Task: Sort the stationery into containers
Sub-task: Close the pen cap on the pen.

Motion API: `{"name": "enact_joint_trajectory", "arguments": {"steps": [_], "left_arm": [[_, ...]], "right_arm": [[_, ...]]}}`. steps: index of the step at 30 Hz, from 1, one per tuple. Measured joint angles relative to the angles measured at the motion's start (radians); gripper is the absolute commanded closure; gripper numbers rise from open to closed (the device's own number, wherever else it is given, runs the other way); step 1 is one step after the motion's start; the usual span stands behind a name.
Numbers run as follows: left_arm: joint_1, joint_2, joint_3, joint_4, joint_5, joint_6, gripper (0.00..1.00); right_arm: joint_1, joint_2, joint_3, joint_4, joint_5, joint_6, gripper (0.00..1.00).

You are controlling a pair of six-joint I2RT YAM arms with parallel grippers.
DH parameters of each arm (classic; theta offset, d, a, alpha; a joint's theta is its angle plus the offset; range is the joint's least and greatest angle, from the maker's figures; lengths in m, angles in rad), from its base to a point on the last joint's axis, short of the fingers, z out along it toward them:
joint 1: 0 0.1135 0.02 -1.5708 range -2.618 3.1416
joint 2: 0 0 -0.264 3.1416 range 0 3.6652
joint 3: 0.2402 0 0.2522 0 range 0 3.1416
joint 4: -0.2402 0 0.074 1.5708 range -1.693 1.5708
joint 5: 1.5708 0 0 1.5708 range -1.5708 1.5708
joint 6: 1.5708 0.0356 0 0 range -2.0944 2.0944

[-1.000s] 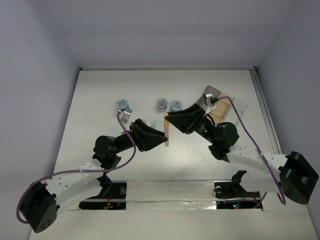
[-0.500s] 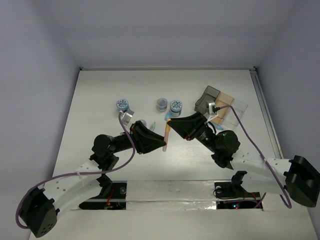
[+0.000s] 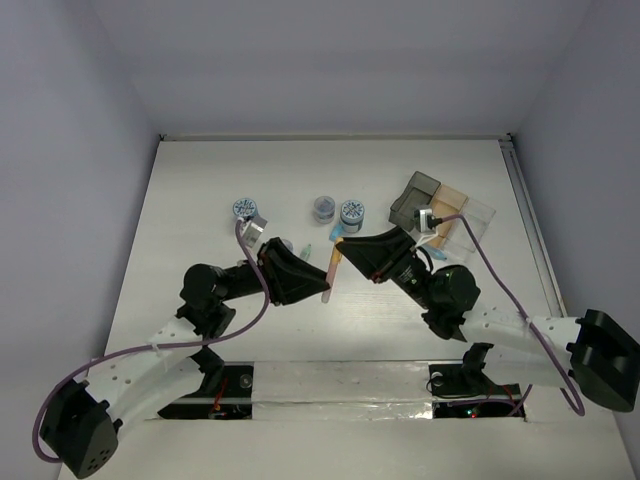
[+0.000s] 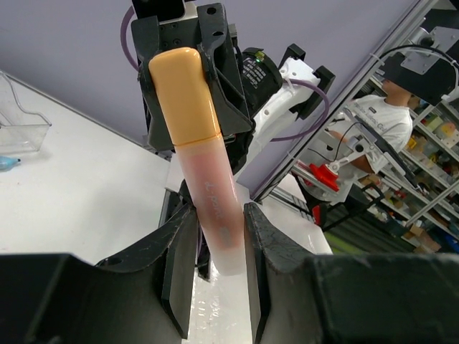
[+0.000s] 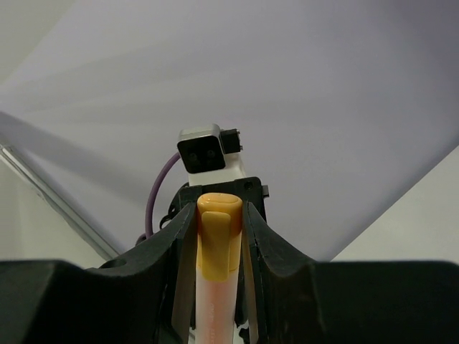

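The tan bin (image 3: 445,213) is between the dark grey and clear bins. Next, I let go of the pink-orange pen in it with my right gripper.
A pink-orange pen with an orange cap (image 3: 331,268) hangs in the air between both grippers. My left gripper (image 3: 322,283) is shut on its pale pink lower end (image 4: 215,215). My right gripper (image 3: 340,248) is shut on the orange cap (image 5: 217,244), which also shows in the left wrist view (image 4: 185,93). Two jars with blue-and-white patterned tops and a clear jar (image 3: 243,208) (image 3: 323,206) (image 3: 351,211) stand on the table behind the grippers. A small teal-green pen (image 3: 306,247) lies just behind the left gripper. The joined bins, dark grey (image 3: 415,195), tan (image 3: 447,208) and clear (image 3: 480,213), sit at the right behind the right arm.
The white table (image 3: 200,180) is walled at the back and sides. The right arm's purple cable (image 3: 487,255) arcs over the bins. The left wrist view shows a clear bin (image 4: 21,122) and a blue pen (image 4: 7,163) at its left edge.
My right gripper has stayed closed round the pen's orange cap. My left gripper has kept hold of the pen and shifted slightly left.
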Motion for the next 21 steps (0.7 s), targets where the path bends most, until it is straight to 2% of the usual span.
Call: {"name": "enact_joint_trajectory", "arguments": {"steps": [8, 11, 14, 17, 21], "left_arm": [[0.064, -0.01, 0.014, 0.007, -0.005, 0.021, 1.0], [0.102, -0.01, 0.093, 0.111, -0.133, 0.026, 1.0], [0.108, -0.008, 0.149, 0.231, -0.192, 0.032, 1.0], [0.108, -0.01, 0.153, 0.297, -0.212, 0.03, 1.0], [0.108, -0.033, 0.153, 0.28, -0.237, 0.047, 1.0]], "right_arm": [[0.004, -0.017, -0.018, -0.006, 0.007, 0.0, 0.92], [0.059, -0.008, -0.075, -0.18, -0.098, -0.021, 0.92], [0.087, 0.048, -0.097, -0.356, -0.168, -0.031, 0.92], [0.087, 0.05, -0.101, -0.423, -0.18, -0.038, 0.92], [0.087, 0.014, -0.092, -0.463, -0.16, -0.053, 0.92]]}}
